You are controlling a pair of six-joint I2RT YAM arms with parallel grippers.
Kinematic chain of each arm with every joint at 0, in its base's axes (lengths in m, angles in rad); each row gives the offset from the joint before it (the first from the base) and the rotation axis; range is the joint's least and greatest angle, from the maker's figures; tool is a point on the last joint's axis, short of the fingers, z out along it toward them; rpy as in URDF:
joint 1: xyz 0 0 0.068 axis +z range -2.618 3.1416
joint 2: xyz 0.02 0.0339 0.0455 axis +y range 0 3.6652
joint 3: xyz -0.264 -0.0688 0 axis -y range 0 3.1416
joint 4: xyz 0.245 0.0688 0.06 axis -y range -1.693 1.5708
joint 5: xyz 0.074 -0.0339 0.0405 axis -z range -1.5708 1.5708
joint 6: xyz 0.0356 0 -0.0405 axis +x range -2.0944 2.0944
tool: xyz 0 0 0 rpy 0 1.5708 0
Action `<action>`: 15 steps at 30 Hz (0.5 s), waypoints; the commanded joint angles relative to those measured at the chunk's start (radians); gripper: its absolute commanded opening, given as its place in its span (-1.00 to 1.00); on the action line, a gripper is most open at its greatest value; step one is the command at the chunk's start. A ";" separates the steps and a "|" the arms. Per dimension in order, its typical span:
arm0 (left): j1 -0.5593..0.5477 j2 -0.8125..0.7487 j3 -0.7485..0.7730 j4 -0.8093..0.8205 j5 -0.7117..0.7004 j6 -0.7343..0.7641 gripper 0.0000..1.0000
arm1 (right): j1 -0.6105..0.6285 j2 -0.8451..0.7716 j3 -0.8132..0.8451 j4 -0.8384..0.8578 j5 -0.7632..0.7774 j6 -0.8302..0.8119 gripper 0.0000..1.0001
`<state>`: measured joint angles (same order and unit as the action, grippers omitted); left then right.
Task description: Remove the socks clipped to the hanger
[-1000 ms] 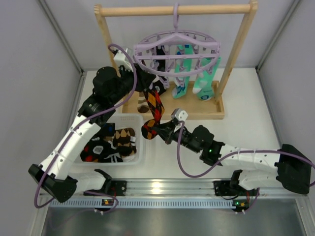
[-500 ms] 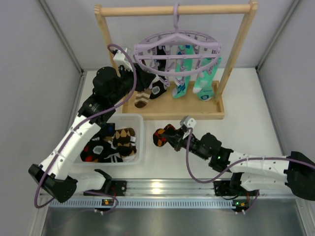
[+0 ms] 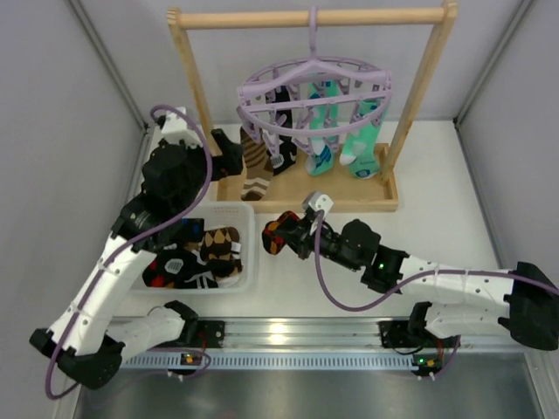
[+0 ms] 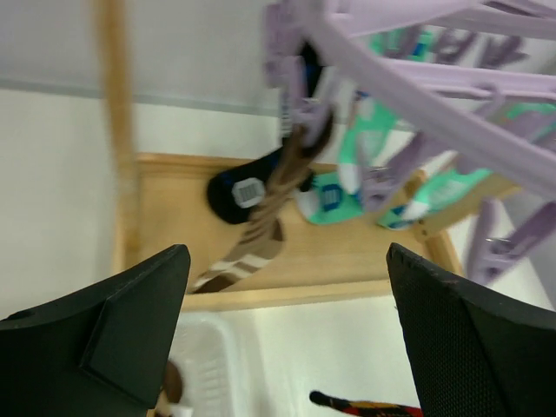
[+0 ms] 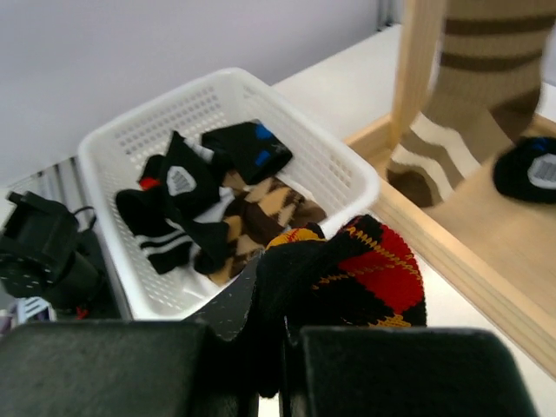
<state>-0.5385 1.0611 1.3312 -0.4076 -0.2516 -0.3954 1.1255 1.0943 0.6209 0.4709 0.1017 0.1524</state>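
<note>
Next, my left gripper closes on the foot [image 3: 258, 181] [image 4: 247, 254] of the brown striped sock, just below the sock's heel, so that it can pull the sock off the hanger.
The lavender hanger [image 3: 314, 87] hangs from the wooden rail with several socks clipped on: a brown striped sock [image 3: 255, 168], a dark sock [image 3: 281, 157] and teal socks [image 3: 360, 144]. My left gripper [image 3: 229, 159] is open and empty, just left of the brown striped sock [image 4: 252, 243]; the hanger [image 4: 391, 52] fills the top of its wrist view. My right gripper [image 3: 286, 234] is shut on a black, red and yellow argyle sock [image 3: 273, 234], held free of the hanger over the table beside the basket. The wrist view shows that sock [image 5: 369, 269] bunched between the jaws.
A white basket [image 3: 254, 253] at front left holds several socks; its rim [image 5: 217, 87] is just beyond the held sock. The wooden rail frame stands on a flat base [image 3: 349, 199] with two uprights [image 3: 194, 83]. Grey walls enclose the table.
The argyle sock came off its clip and my right gripper drew it clear, then moved slightly back left. My left gripper opened and drew back left from the hanger, which swings slightly.
</note>
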 commanded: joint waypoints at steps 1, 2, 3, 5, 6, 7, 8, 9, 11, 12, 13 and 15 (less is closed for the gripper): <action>0.005 -0.101 -0.038 -0.184 -0.315 -0.048 0.96 | 0.011 0.077 0.147 -0.049 -0.143 0.001 -1.00; 0.003 -0.122 -0.049 -0.238 -0.348 -0.052 0.97 | 0.016 0.100 0.169 -0.049 -0.186 0.003 -1.00; 0.005 -0.169 -0.068 -0.272 -0.371 -0.056 0.97 | 0.020 0.151 0.190 -0.054 -0.200 0.003 -1.00; 0.003 -0.213 -0.078 -0.360 -0.428 -0.056 0.97 | 0.040 0.208 0.273 -0.075 -0.236 -0.014 -1.00; 0.005 -0.246 -0.073 -0.391 -0.446 -0.053 0.96 | 0.048 0.270 0.337 -0.101 -0.246 -0.031 -0.99; 0.003 -0.259 -0.066 -0.422 -0.468 -0.051 0.97 | 0.057 0.303 0.373 -0.121 -0.258 -0.039 -0.99; 0.003 -0.276 -0.057 -0.454 -0.492 -0.045 0.97 | 0.075 0.338 0.410 -0.138 -0.276 -0.046 -0.98; 0.005 -0.303 -0.043 -0.497 -0.500 -0.031 0.97 | 0.085 0.408 0.448 -0.153 -0.283 -0.062 -0.98; 0.005 -0.337 -0.033 -0.528 -0.520 -0.020 0.96 | 0.114 0.481 0.554 -0.186 -0.296 -0.070 -0.96; 0.005 -0.354 -0.043 -0.533 -0.541 -0.007 0.97 | 0.126 0.549 0.586 -0.190 -0.296 -0.071 -0.94; 0.005 -0.392 -0.050 -0.533 -0.554 -0.002 0.97 | 0.134 0.582 0.644 -0.190 -0.293 -0.068 -0.93; 0.003 -0.420 -0.085 -0.528 -0.598 0.009 0.97 | 0.145 0.666 0.700 -0.198 -0.296 -0.060 -0.92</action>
<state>-0.5381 0.6842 1.2652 -0.8825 -0.7418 -0.4175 1.2392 1.6733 1.2179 0.3138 -0.1528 0.1066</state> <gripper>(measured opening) 0.984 0.035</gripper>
